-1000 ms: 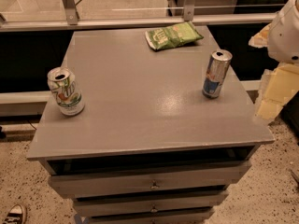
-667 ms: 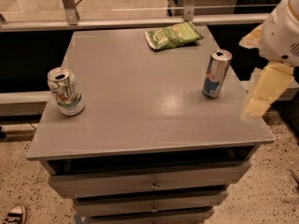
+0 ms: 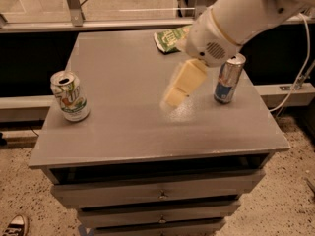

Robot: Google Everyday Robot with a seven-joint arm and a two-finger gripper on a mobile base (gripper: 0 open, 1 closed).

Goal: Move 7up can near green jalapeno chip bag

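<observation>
My gripper is going to close its fingers around the upper part (image 3: 68, 86) of the 7up can, just a little below the silver top of the can.
The 7up can (image 3: 70, 96), short, white and green with a silver top, stands upright at the left edge of the grey cabinet top (image 3: 123, 127). The green jalapeno chip bag (image 3: 170, 37) lies flat at the back of the top, partly hidden by my arm. My gripper (image 3: 179, 85), with pale yellow fingers, hangs over the middle of the top, well to the right of the 7up can and in front of the bag. It holds nothing.
A taller slim silver-and-blue can (image 3: 228, 78) stands near the right edge, just right of my gripper. Drawers (image 3: 160, 193) sit below the top. A metal frame and railing run behind the cabinet. A shoe (image 3: 15, 226) shows at bottom left.
My arm has swung in from the right edge to over the middle of the top, passing the slim can. The cans and the bag have not moved.
</observation>
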